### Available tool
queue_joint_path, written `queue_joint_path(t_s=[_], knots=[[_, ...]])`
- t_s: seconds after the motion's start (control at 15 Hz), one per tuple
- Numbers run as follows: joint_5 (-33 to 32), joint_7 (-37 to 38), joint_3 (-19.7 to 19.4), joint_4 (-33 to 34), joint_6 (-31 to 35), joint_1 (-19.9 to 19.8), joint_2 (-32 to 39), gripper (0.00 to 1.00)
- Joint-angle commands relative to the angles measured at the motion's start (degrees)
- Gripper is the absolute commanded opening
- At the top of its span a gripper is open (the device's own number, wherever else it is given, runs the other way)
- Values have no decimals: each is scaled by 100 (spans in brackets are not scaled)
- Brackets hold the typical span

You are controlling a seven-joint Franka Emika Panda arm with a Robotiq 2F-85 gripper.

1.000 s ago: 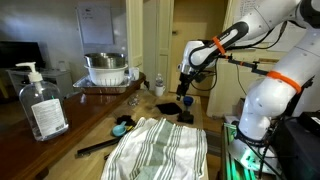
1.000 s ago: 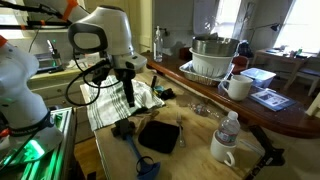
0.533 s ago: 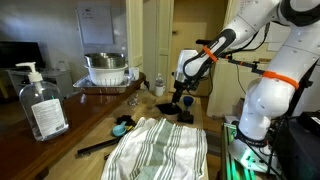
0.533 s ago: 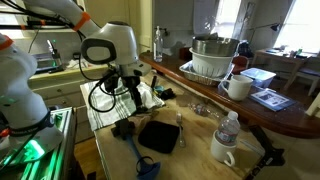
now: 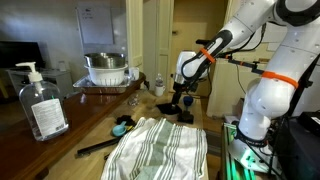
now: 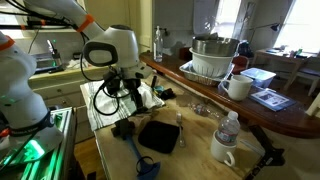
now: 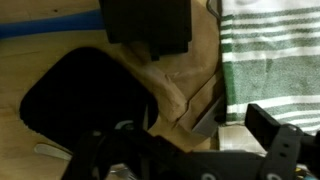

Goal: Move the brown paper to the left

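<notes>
The gripper's fingers hang too high over the crumpled brown paper, so the robot should keep them open, go lower and pinch its raised fold (image 7: 176,97) before moving it.
In the wrist view the brown paper (image 7: 165,85) lies crumpled on the wooden table, just left of the white cloth with green stripes (image 7: 270,60). My gripper (image 7: 190,150) hangs right above the paper with its fingers spread and nothing between them. The gripper (image 5: 181,100) (image 6: 128,97) points down at the far end of the striped cloth (image 5: 160,145) (image 6: 105,108) in exterior view 1, and at its near edge in exterior view 2. The arm hides most of the paper there.
A black square pad (image 6: 158,135) and a blue-handled tool (image 6: 135,148) lie near the gripper. A sanitizer bottle (image 5: 42,100), a metal bowl (image 5: 107,68), a white mug (image 6: 238,87) and a small water bottle (image 6: 228,130) stand around.
Over the last second the arm shifted a little and lowered the gripper slightly toward the table by the cloth's end. In the last half second it has barely moved.
</notes>
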Motion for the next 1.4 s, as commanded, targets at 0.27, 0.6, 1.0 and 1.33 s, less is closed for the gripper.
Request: queue_joint_path(t_s=[0.27,0.6,1.0,1.33], knots=[[733,-419,-54,2,525,176,507,83],[883,-720,18,1,1082,159,972,55],[1384,-1102,76,29,1583,310,1472,55],[1719,-1280,261,149,1789,386,1854,74]])
